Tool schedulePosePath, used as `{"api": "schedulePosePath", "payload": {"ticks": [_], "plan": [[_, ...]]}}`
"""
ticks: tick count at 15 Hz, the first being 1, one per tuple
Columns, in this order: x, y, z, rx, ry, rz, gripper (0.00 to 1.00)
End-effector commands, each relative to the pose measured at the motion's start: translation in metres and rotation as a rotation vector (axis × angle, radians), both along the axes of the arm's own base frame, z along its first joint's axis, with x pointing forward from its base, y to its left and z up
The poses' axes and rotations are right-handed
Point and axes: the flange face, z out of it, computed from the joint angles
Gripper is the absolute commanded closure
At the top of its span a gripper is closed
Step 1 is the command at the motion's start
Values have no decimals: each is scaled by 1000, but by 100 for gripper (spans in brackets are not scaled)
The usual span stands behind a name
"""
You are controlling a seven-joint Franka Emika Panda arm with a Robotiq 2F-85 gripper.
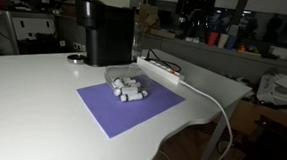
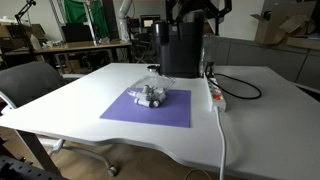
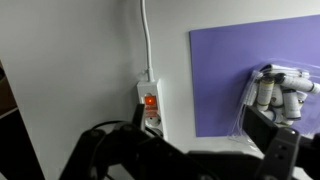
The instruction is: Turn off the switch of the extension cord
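My gripper will next close and move down to the extension cord's lit switch (image 1: 175, 77) (image 3: 151, 102), next to the end where the white cable comes out, with its fingers shut.
A white extension cord (image 1: 165, 69) lies along the table's edge beside the purple mat and also shows in the other exterior view (image 2: 216, 95). In the wrist view the extension cord (image 3: 149, 108) shows its switch (image 3: 149, 101) glowing orange-red. My gripper (image 3: 198, 121) hovers above the table, open and empty. One dark finger is right next to the lit switch and the other is near the box. In an exterior view the arm (image 2: 190, 14) stands above the black machine.
A purple mat (image 1: 132, 107) holds a clear plastic box of small white containers (image 1: 129, 88). A black coffee machine (image 1: 104, 32) stands behind the mat. The cord's white cable (image 2: 221, 140) runs off the table's front edge. An office chair (image 2: 30, 85) stands beside the table.
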Motion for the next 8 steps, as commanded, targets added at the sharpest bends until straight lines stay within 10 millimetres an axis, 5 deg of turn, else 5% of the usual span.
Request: {"api": "schedulePosePath", "payload": {"ticks": [1, 2, 3, 8], "plan": [[29, -23, -21, -52, 10, 6, 0], [34, -28, -27, -55, 7, 4, 25], [40, -33, -35, -53, 11, 5, 26], [60, -60, -65, -50, 58, 43, 62]]}}
